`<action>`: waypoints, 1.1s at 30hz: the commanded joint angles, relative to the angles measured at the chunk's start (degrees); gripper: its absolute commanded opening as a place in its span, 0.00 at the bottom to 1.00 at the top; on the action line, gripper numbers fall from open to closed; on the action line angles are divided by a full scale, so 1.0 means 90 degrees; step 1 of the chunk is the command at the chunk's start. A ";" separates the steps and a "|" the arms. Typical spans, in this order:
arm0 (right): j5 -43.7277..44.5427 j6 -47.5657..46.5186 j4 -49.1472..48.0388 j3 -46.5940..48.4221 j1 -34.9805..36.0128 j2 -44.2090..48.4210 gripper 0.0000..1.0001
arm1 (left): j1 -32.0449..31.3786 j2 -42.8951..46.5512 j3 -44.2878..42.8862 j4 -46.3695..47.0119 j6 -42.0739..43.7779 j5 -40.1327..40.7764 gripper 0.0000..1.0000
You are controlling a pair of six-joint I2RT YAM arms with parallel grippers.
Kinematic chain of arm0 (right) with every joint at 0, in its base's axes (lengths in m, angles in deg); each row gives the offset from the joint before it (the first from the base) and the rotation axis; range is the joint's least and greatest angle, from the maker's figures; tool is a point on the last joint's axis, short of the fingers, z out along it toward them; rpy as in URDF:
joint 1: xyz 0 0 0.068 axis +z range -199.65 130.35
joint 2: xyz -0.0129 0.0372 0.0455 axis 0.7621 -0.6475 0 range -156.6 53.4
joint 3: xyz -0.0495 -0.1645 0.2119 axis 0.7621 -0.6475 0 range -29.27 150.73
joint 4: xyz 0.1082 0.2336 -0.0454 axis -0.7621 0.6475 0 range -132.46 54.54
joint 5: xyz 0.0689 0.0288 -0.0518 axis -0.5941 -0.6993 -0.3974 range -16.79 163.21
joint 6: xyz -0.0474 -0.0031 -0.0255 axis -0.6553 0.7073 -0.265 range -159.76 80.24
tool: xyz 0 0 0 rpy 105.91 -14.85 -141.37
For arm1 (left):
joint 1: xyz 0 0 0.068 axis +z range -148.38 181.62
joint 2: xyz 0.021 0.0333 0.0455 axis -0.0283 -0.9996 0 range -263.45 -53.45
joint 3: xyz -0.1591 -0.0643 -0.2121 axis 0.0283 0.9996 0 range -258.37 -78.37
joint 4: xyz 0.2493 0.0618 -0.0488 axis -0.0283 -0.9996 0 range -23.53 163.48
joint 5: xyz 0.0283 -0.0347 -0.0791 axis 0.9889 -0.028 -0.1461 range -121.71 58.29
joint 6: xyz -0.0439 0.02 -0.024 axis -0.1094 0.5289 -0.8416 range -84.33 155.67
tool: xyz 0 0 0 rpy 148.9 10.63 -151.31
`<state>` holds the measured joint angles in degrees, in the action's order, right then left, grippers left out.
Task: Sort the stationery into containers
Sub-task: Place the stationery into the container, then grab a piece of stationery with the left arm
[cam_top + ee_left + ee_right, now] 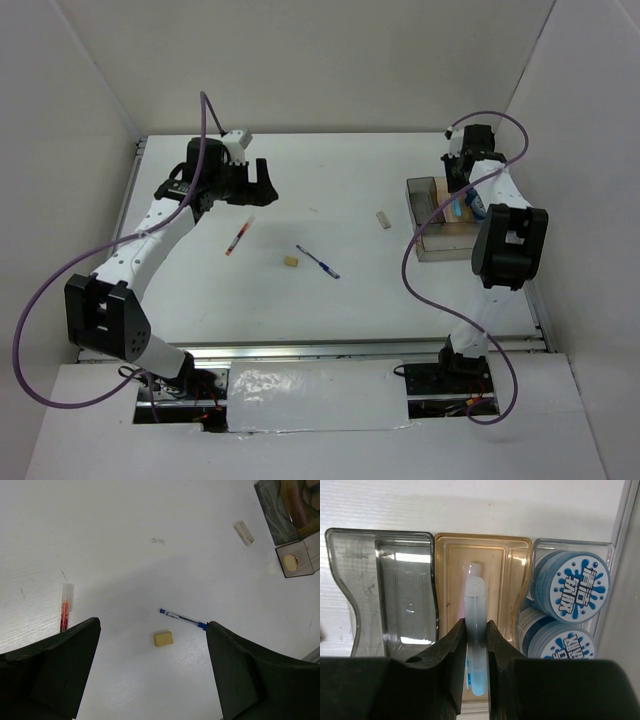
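Observation:
I move my left gripper to the middle of the red pen [238,237] [64,614] next and close it there, leaving the tan cube and blue pen lying.
My left gripper [252,183] is open and empty above the table's left part; in the left wrist view its gripper [152,625] frames a tan cube [163,638] and a blue pen [182,618]. A red pen [64,611] lies to their left and a beige block [243,533] far right. In the top view the red pen [240,237], tan cube [290,261], blue pen [318,262] and beige block [382,219] lie loose. My right gripper [476,630] is shut on the light-blue bar [476,605] over the tray's amber section [447,560]. Two blue-white tubs [580,587] fill the clear section.
The tray [420,200] stands at the table's right edge, its smoky-grey section [385,595] holding nothing. A faint pink edge shows under the light-blue bar. White walls enclose the table on three sides. Purple cables loop off both arms.

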<state>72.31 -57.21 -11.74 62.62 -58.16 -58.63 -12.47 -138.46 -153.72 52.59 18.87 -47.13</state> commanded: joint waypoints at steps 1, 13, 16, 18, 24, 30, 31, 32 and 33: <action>0.0081 -0.0151 0.0151 0.0365 -0.0021 -0.0199 0.13 | 0.0003 -0.0105 -0.0290 0.0055 -0.0019 -0.0006 0.99; 0.0336 -0.0092 0.0405 0.0522 -0.0001 -0.0317 0.48 | -0.0017 -0.0242 -0.0270 -0.0121 0.0597 0.0393 0.95; 0.0151 0.0054 0.0541 0.0560 0.0018 -0.0053 0.47 | -0.0027 -0.0368 -0.0299 -0.0384 0.0694 0.1174 0.93; -0.0131 0.0258 0.0727 0.0570 0.0076 0.0346 0.47 | -0.0017 -0.0553 -0.0280 -0.0695 0.0937 0.1683 0.89; -0.1743 0.0904 0.0913 -0.0034 0.0417 0.1918 0.46 | 0.0061 -0.1013 0.0197 -0.0825 0.1787 0.2777 0.82; -0.2740 0.1070 0.0727 -0.0991 0.0808 0.3237 0.47 | 0.0354 -0.1657 0.0091 -0.1039 0.2208 0.2301 0.66; -0.2799 0.1002 0.0756 -0.1118 0.0848 0.3442 0.47 | 0.0403 -0.1774 0.0091 -0.1068 0.2227 0.2251 0.63; -0.2829 0.0866 0.0757 -0.1196 0.0887 0.3560 0.47 | 0.0422 -0.1833 0.0091 -0.1059 0.2247 0.2202 0.62; -0.2839 0.0778 0.0747 -0.1265 0.0907 0.3667 0.47 | 0.0442 -0.1901 0.0082 -0.1068 0.2267 0.2153 0.61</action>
<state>50.76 -49.45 -5.18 54.10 -50.36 -26.59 -9.36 -154.35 -152.13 43.61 36.79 -26.15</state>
